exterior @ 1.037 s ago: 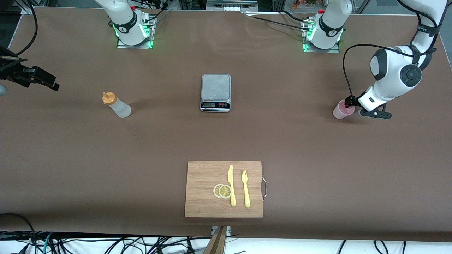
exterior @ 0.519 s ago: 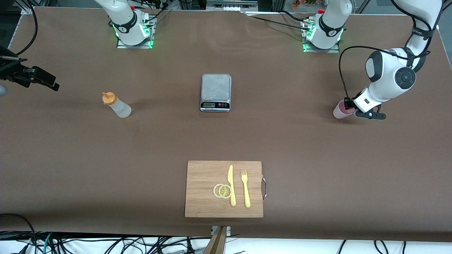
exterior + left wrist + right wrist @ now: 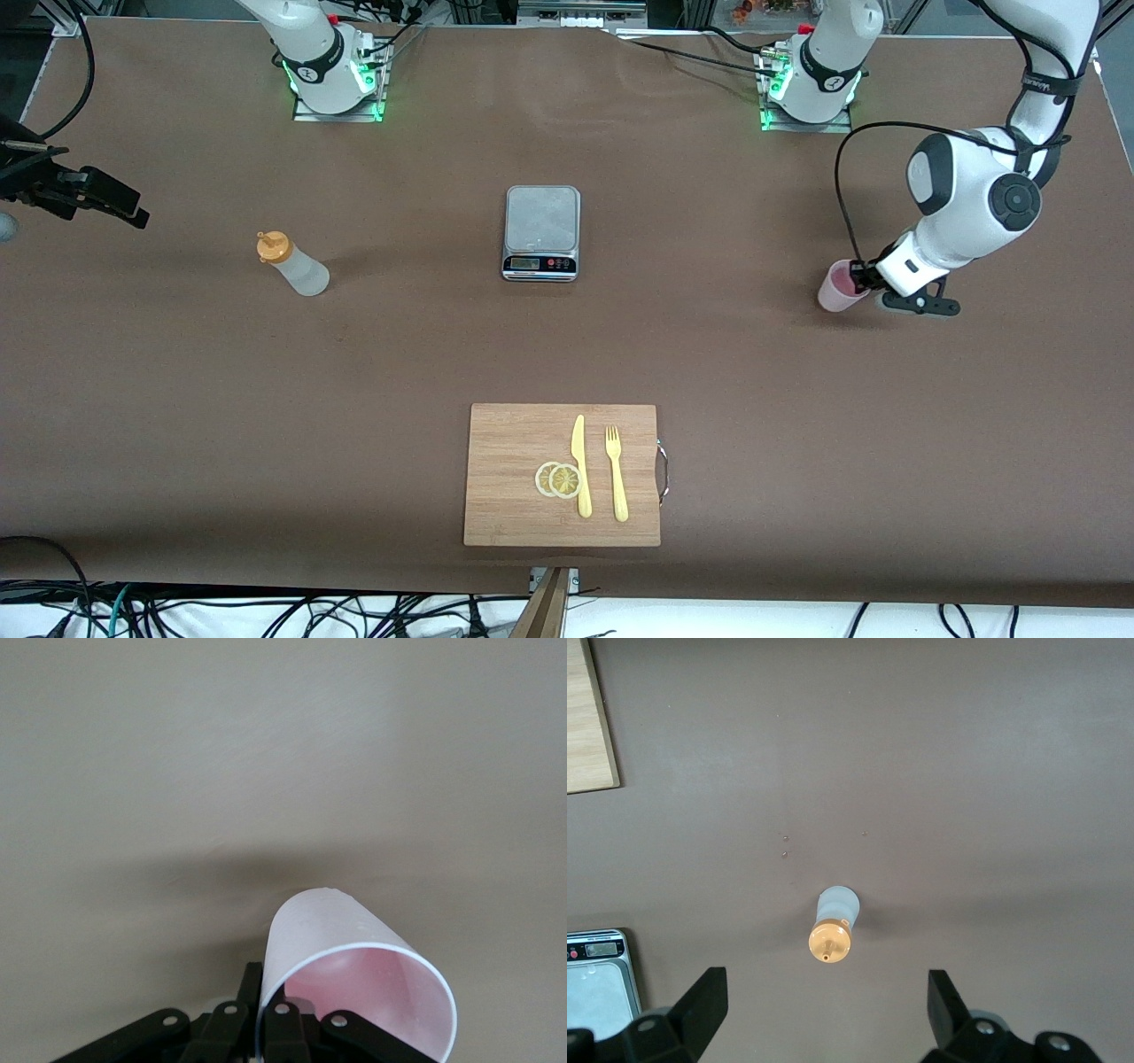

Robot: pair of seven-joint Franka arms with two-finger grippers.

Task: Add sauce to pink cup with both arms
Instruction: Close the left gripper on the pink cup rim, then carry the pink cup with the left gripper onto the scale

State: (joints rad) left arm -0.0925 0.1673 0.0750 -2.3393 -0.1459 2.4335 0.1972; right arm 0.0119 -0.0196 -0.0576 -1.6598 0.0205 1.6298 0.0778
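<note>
The robot's left gripper will set the pink cup down on the silver plate of the grey scale (image 3: 544,209).
The pink cup (image 3: 835,289) is near the left arm's end of the table. My left gripper (image 3: 858,276) is shut on its rim. In the left wrist view one finger sits inside the pink cup (image 3: 341,943) and one outside its wall, at my left gripper (image 3: 266,1028). The sauce bottle (image 3: 293,265), whitish with an orange cap, stands upright toward the right arm's end. My right gripper (image 3: 89,197) hangs open over that end of the table. In the right wrist view the sauce bottle (image 3: 834,927) is seen from above, ahead of the open right gripper (image 3: 826,994).
A grey scale (image 3: 541,232) sits mid-table between the cup and the bottle. A wooden cutting board (image 3: 505,478) lies nearer the front camera, with a yellow knife (image 3: 580,465), a fork (image 3: 616,474) and lemon slices (image 3: 558,479) on it.
My left gripper has shut on the cup's rim. It has carried the cup a little toward the scale and nearer the front camera. The right arm has stayed still.
</note>
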